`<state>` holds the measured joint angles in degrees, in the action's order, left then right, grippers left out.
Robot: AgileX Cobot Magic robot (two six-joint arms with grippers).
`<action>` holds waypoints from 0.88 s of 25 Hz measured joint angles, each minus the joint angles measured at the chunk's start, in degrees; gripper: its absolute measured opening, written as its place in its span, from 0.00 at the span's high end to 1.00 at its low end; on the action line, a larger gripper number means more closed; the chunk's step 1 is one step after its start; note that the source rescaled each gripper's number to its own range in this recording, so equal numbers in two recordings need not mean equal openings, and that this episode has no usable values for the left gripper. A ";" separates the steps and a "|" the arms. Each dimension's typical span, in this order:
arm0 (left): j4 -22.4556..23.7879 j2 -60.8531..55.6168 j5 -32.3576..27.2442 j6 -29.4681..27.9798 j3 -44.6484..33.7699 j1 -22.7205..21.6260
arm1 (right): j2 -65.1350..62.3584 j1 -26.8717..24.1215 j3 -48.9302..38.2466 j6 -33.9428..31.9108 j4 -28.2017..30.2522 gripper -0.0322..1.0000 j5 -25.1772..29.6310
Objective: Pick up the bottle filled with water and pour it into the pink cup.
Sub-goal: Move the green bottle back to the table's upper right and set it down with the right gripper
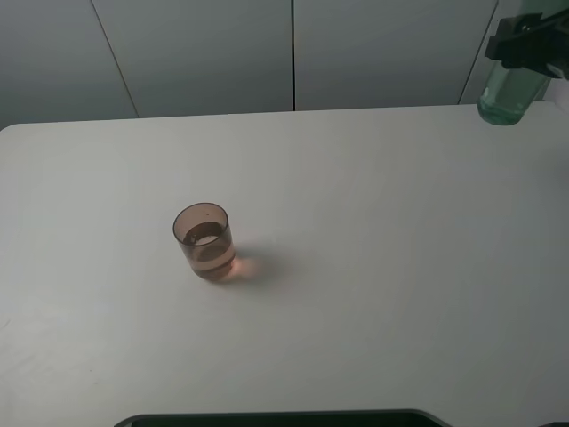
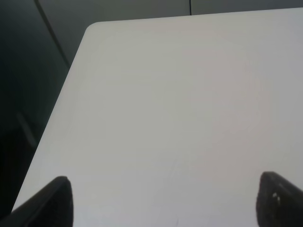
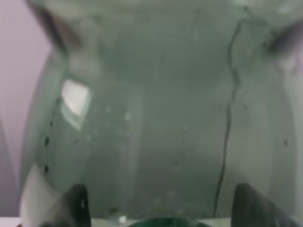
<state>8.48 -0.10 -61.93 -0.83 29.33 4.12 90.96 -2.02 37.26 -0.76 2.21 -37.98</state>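
Next, I set the green-tinted bottle down with my right gripper on the white table just inside its far edge (image 1: pixel 452 144), before the grey panels.
The pink cup (image 1: pixel 204 241) stands upright on the white table (image 1: pixel 373 267), left of the middle, with some liquid in its lower part. My right gripper (image 1: pixel 524 44) is shut on the green-tinted bottle (image 1: pixel 508 93) at the far right corner; only the bottle's lower part shows there, held above the table. In the right wrist view the bottle (image 3: pixel 161 123) fills the picture between the fingertips (image 3: pixel 78 205). My left gripper (image 2: pixel 163 201) is open and empty over bare table; it does not show in the exterior high view.
Grey wall panels (image 1: pixel 293 53) stand behind the table's far edge. The table's left corner and edge (image 2: pixel 87 30) show in the left wrist view, with dark floor beyond. A dark edge (image 1: pixel 284 418) lies at the front.
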 joint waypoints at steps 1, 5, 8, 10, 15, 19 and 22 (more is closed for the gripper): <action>0.00 0.00 0.00 0.00 0.00 0.00 | 1.58 -0.27 1.37 0.45 0.02 0.97 0.11; 0.00 0.00 0.00 -0.10 0.00 0.00 | 9.33 -0.25 8.84 1.08 0.68 0.97 0.35; 0.00 0.00 0.00 -0.10 0.00 0.00 | 15.08 -0.25 14.40 1.32 0.91 0.97 0.47; 0.00 0.00 0.00 -0.10 0.00 0.00 | 19.05 -0.25 17.72 1.95 1.16 0.97 0.47; 0.00 0.00 0.00 -0.10 0.00 0.00 | 27.62 -0.25 23.30 3.42 1.29 0.97 1.51; 0.00 0.00 0.00 -0.10 0.00 0.00 | 31.88 -0.25 24.87 4.35 1.51 0.97 2.26; 0.00 0.00 0.00 -0.10 0.00 0.00 | 32.66 -0.25 25.10 4.48 1.51 0.97 2.05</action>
<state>8.48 -0.10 -61.93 -0.93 29.33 4.12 123.62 -2.27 62.36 3.72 3.72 -35.93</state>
